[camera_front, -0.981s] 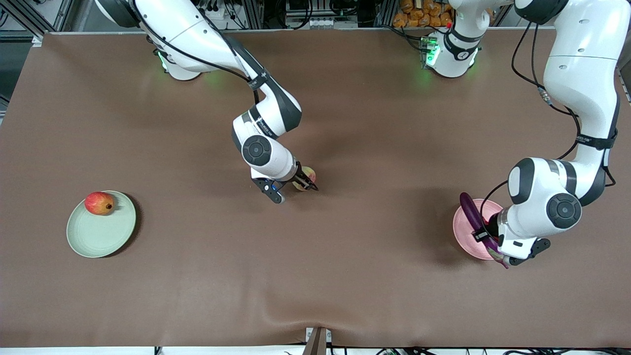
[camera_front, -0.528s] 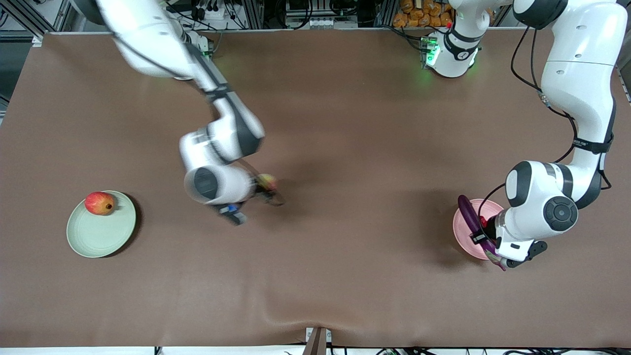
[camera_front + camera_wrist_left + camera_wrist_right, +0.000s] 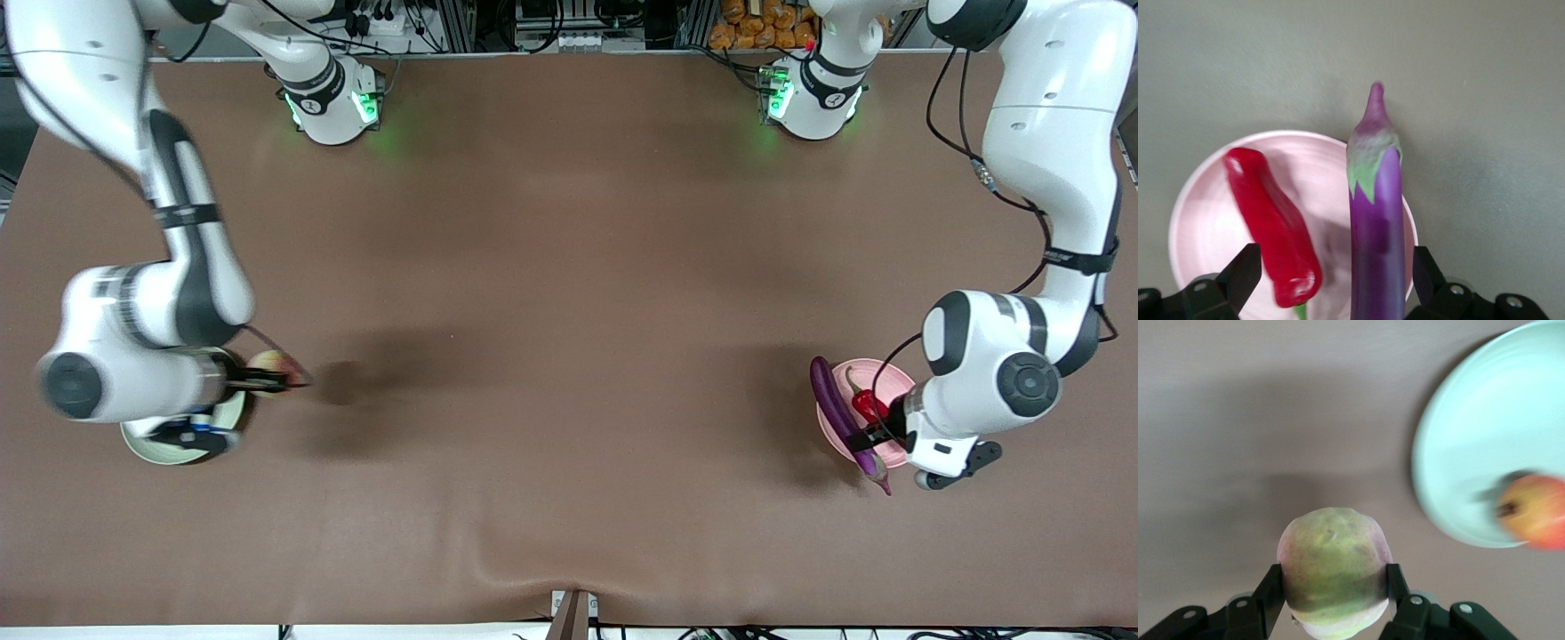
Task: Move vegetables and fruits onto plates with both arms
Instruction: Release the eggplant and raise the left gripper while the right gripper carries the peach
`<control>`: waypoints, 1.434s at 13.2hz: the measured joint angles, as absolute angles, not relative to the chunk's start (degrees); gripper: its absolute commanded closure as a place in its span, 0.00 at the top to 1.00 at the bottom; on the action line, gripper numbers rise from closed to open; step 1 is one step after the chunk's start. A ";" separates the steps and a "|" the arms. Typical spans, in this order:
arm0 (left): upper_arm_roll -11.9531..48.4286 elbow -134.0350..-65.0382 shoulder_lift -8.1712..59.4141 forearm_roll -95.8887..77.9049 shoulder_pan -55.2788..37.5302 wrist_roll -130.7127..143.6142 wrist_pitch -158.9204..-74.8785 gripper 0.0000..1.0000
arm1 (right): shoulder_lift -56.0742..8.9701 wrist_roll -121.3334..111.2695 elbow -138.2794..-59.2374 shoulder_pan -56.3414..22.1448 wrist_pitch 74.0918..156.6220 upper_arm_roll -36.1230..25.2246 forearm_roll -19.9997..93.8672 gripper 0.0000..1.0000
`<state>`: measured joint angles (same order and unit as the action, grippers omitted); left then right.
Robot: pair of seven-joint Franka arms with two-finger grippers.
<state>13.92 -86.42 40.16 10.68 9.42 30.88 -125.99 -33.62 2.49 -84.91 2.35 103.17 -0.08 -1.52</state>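
Observation:
The peach, now held above the table beside the plate, will be let go by my right gripper on the pale green plate (image 3: 198, 428) (image 3: 1491, 420) next to the yellow and orange-red fruit.
My right gripper (image 3: 280, 380) is shut on the pale yellow-pink peach (image 3: 269, 363), which also shows in the right wrist view (image 3: 1335, 570). It holds the peach above the table, just beside the pale green plate (image 3: 142, 444). The yellow and orange-red fruit (image 3: 1533, 519) lies on that plate (image 3: 1471, 440); in the front view my arm hides it. My left gripper (image 3: 1331, 280) is open over the pale pink plate (image 3: 889, 378). The purple eggplant (image 3: 1377, 227) lies across the plate's rim, its stem end over the table. The red chili (image 3: 1271, 220) lies on the plate beside it.
The brown table mat (image 3: 569, 311) spans the whole table. The two arm bases (image 3: 329, 98) stand along the edge farthest from the front camera. A small bracket (image 3: 573, 613) sits at the table edge nearest that camera.
My right arm has swung the peach from the table's middle to beside the green plate. My left gripper has shifted a little over the pink plate, and the chili now shows.

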 measured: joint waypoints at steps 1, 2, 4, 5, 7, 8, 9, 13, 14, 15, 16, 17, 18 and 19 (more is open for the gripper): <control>13.92 -86.36 38.98 10.68 9.84 29.97 -124.75 1.00 | -33.63 -2.68 -84.88 4.87 103.96 -0.13 -4.09 0.00; 13.92 -86.36 37.89 10.68 10.09 29.29 -123.56 1.00 | -33.62 -6.48 -84.87 6.87 105.45 -0.14 -6.09 0.00; 13.93 -86.38 36.55 10.68 10.14 28.99 -122.42 1.00 | -33.78 -10.61 -84.72 9.54 108.47 -0.12 -7.13 0.00; 13.97 -86.37 36.02 10.68 10.11 28.97 -122.22 1.00 | -34.08 -11.02 -84.60 9.91 109.95 -0.11 -7.21 0.00; 14.24 -86.28 34.26 10.68 10.06 28.97 -121.74 1.00 | -35.27 -11.02 -84.48 9.91 113.49 0.15 -7.32 0.00; 14.47 -86.17 32.80 10.68 10.04 28.96 -120.83 1.00 | -36.12 -11.00 -84.43 9.91 115.21 0.28 -7.36 0.00; 14.81 -86.00 30.88 10.68 9.99 28.85 -119.36 1.00 | -36.98 -10.98 -84.42 9.92 116.68 0.26 -7.37 0.00; 16.90 -85.54 21.38 10.68 9.87 24.03 -111.17 1.00 | -39.43 -10.97 -84.38 10.23 120.27 0.03 -7.37 1.00; 17.02 -85.54 19.10 10.68 9.84 23.54 -109.16 1.00 | -39.91 -10.96 -84.38 10.30 120.80 0.03 -7.37 1.00; 17.15 -85.55 17.02 10.68 9.81 23.28 -107.39 1.00 | -40.18 -10.96 -84.37 10.37 120.94 0.02 -7.37 1.00; 17.60 -85.55 14.99 10.68 9.80 22.86 -105.71 1.00 | -40.29 -10.95 -84.36 10.40 120.94 0.04 -7.36 1.00; 18.30 -85.54 13.26 10.45 9.79 22.74 -104.21 1.00 | -40.31 -10.91 -84.35 10.40 120.91 0.14 -6.66 1.00; 18.95 -85.55 11.49 9.55 9.78 22.74 -102.62 1.00 | -40.31 -10.91 -84.27 10.40 120.52 0.31 -4.86 1.00; 19.30 -85.57 9.85 8.37 9.77 22.74 -100.95 1.00 | -40.28 -10.94 -83.95 10.37 119.12 0.56 -2.65 1.00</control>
